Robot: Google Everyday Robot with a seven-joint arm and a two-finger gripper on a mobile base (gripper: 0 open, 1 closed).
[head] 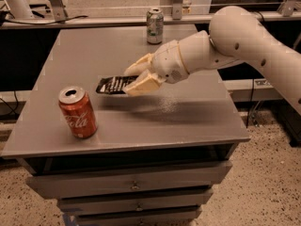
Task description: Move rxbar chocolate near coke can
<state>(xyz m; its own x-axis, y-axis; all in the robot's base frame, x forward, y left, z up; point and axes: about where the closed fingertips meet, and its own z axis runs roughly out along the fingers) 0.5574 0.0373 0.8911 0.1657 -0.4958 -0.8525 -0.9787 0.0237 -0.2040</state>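
The robot's gripper will release the rxbar chocolate on the grey table (118, 111), close against the side of the coke can that faces the robot's arm.
The rxbar chocolate (112, 85), a flat black-wrapped bar with white lettering, is held in my gripper (136, 78) above the middle of the grey table (197, 117). The cream fingers (141, 84) are shut on the bar's right end, and its left end sticks out toward the left. The coke can (77, 112), red with white script and a silver top, stands upright near the table's front left corner, a little left of and nearer than the bar. My white arm (235, 41) reaches in from the right.
A silver-green can (154, 26) stands upright at the table's back edge. The table has drawers (134, 185) below its front edge. Metal frames and cables lie behind the table. Speckled floor lies to the right.
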